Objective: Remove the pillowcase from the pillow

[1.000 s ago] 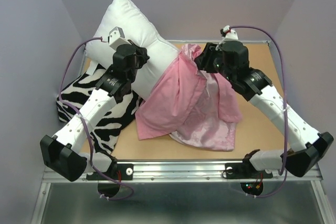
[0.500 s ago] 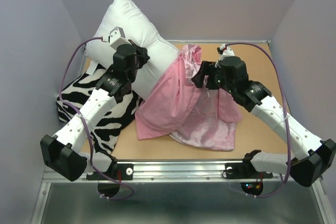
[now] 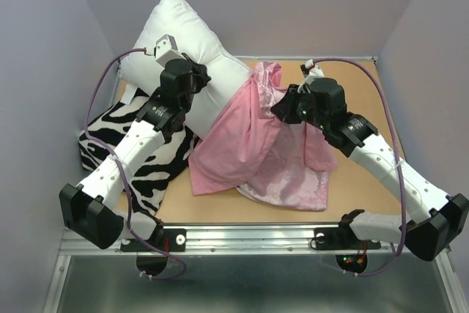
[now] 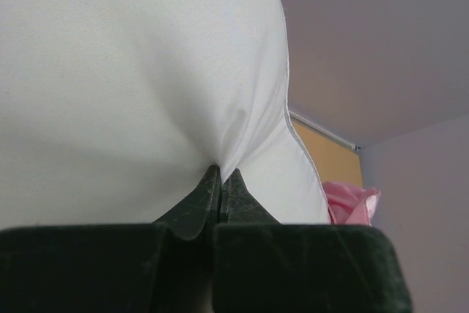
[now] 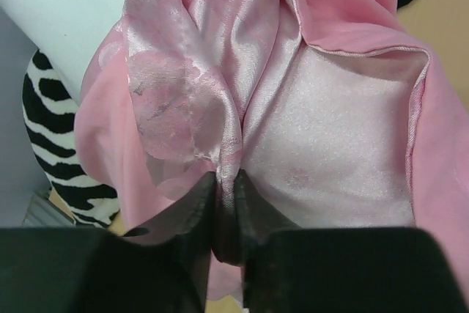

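Observation:
My left gripper is going to the middle of the brown tabletop [image 3: 255, 142]. I need to let go of the white pillow there with my left gripper, beside the zebra-striped pillow.
The plump white pillow [image 3: 183, 34] leans against the back left wall, its lower end still inside the pink satin pillowcase [image 3: 249, 144]. The case spills in folds over the tabletop. My left gripper [image 3: 196, 72] is shut on a pinch of the pillow's white cloth [image 4: 132, 71], and the fabric puckers at the fingertips [image 4: 222, 172]. My right gripper [image 3: 281, 108] is shut on a ridge of shiny rose-patterned pillowcase [image 5: 330, 144] gathered between its jaws [image 5: 226, 177]. Part of the pillow [image 5: 66, 5] shows at the upper left of the right wrist view.
A black-and-white zebra-striped pillow [image 3: 110, 137] lies at the left under my left arm and also shows as zebra stripes [image 5: 51, 137] in the right wrist view. The brown tabletop [image 3: 359, 86] has purple walls on three sides. A metal rail [image 3: 249, 234] runs along the near edge.
My right gripper shifted a little toward the near side and closed on a fold of the pillowcase. The left arm moved only slightly and kept its pinch on the pillow.

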### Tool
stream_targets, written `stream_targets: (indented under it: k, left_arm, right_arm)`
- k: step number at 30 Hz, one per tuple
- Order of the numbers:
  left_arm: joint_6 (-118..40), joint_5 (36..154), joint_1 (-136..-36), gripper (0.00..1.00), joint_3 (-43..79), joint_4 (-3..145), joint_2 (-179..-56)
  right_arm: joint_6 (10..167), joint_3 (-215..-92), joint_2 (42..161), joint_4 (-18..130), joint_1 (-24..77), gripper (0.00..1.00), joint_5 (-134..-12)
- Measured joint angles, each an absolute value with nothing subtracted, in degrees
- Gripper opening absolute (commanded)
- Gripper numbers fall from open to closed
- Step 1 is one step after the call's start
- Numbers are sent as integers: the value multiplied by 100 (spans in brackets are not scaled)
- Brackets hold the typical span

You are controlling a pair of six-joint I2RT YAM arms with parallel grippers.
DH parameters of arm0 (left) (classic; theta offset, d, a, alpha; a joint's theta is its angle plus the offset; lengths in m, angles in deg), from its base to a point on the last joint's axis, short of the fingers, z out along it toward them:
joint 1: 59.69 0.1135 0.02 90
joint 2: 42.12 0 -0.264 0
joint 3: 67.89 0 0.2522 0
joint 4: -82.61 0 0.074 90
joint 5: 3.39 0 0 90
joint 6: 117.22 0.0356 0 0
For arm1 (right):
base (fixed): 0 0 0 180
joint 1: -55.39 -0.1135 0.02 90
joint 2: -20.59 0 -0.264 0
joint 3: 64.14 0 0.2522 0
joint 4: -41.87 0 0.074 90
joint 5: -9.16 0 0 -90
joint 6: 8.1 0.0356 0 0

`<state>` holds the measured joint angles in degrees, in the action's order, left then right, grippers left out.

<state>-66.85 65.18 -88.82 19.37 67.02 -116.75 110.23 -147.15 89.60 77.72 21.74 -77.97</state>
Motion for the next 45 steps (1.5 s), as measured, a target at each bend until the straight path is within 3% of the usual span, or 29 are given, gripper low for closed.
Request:
stream_targets:
  k: [1, 3, 15, 25, 45]
  left_arm:
    - [-6659, 6512, -8882, 0, 1987, 6700, -11715]
    - [-6598, 6494, -8882, 0, 2107, 6667, -11804]
    - [-6226, 6872, -8042, 0, 3274, 6252, -12233]
    - [-6025, 7209, -7391, 0, 4020, 6058, -12751]
    - [-6132, 7836, -6842, 0, 5320, 5977, -13693]
  right_arm:
    - [11039, -14691, 8954, 7750, 2174, 5, -7810]
    - [11074, -14591, 8869, 7772, 2174, 1, -7928]
    - [11489, -13688, 7054, 8533, 2188, 1, -9294]
    - [11788, -13618, 6466, 9311, 2157, 1, -9764]
    - [11876, -16818, 6237, 11409, 2155, 1, -9948]
